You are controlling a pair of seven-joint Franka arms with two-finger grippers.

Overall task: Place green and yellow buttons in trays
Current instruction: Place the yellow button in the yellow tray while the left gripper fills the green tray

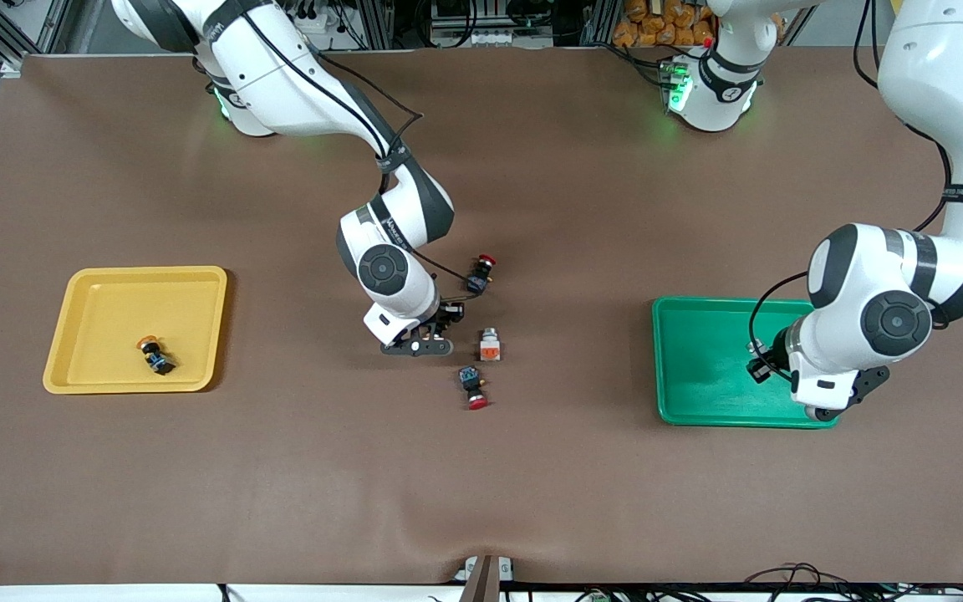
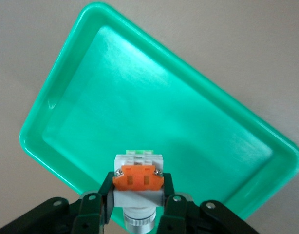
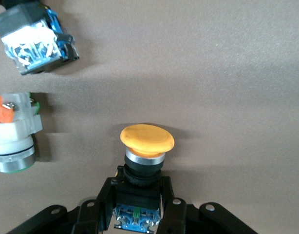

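Observation:
The robot's right gripper will release the yellow-capped button in the yellow tray (image 1: pixel 117 343), next to the other yellow-capped button.
My left gripper (image 1: pixel 759 358) is shut on a white-and-silver button with an orange block (image 2: pixel 138 178) and holds it over the green tray (image 1: pixel 699 368), which fills the left wrist view (image 2: pixel 154 102) and is bare. My right gripper (image 1: pixel 446 319) is shut on a black-bodied button with a yellow cap (image 3: pixel 147 140), low over the mid-table; its fingers (image 3: pixel 103 204) clamp the body. A second white-and-silver button (image 1: pixel 490 344) lies beside it and shows in the right wrist view (image 3: pixel 13 131). The yellow tray (image 1: pixel 114 301) holds another yellow-capped button (image 1: pixel 155 355).
Two black switches with red caps lie by the right gripper: one farther from the front camera (image 1: pixel 481 270), one nearer (image 1: pixel 473 389). The nearer one's black and blue body shows in the right wrist view (image 3: pixel 35 41). The brown table (image 1: pixel 481 502) is bare toward the front camera.

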